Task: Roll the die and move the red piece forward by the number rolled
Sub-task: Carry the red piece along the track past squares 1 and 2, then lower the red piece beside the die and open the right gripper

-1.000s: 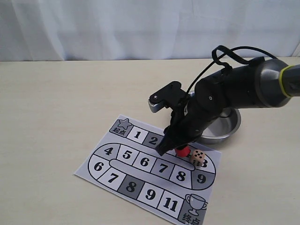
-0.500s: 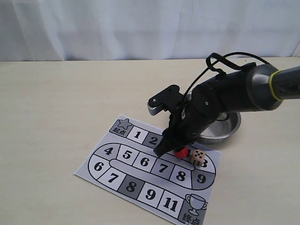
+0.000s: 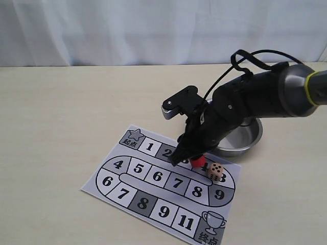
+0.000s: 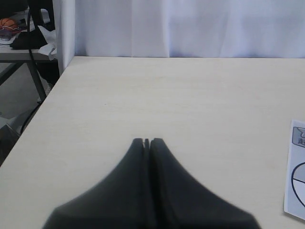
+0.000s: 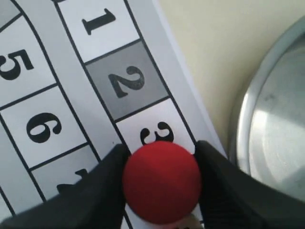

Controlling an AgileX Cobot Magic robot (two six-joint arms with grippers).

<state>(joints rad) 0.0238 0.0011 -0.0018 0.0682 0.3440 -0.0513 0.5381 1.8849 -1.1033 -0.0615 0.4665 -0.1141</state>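
Next, my right gripper puts down the red piece and lets it go on the board's curved corner (image 3: 222, 176) next to the tan die, near the steel bowl.
The red piece (image 5: 161, 182) sits between the two black fingers of my right gripper (image 5: 162, 149), which is shut on it just past square 3 of the paper game board (image 5: 43, 71). From the exterior view the red piece (image 3: 197, 164) shows below the right gripper (image 3: 190, 162) on the board (image 3: 110, 185). The tan die (image 3: 215, 171) with dark pips rests on the board right beside the red piece, at the curved end. My left gripper (image 4: 147, 141) hovers shut and empty over bare table, away from the board's edge (image 4: 296, 171).
A steel bowl (image 3: 245, 138) stands on the table just behind the board, close to the right arm; its rim (image 5: 248, 109) lies next to the gripper. A white curtain hangs behind the table. The table's edge (image 4: 43, 109) drops off beside the left gripper.
The right arm dipped slightly half a second ago and has come back up a little, the red piece staying between its fingers. The die has not moved.
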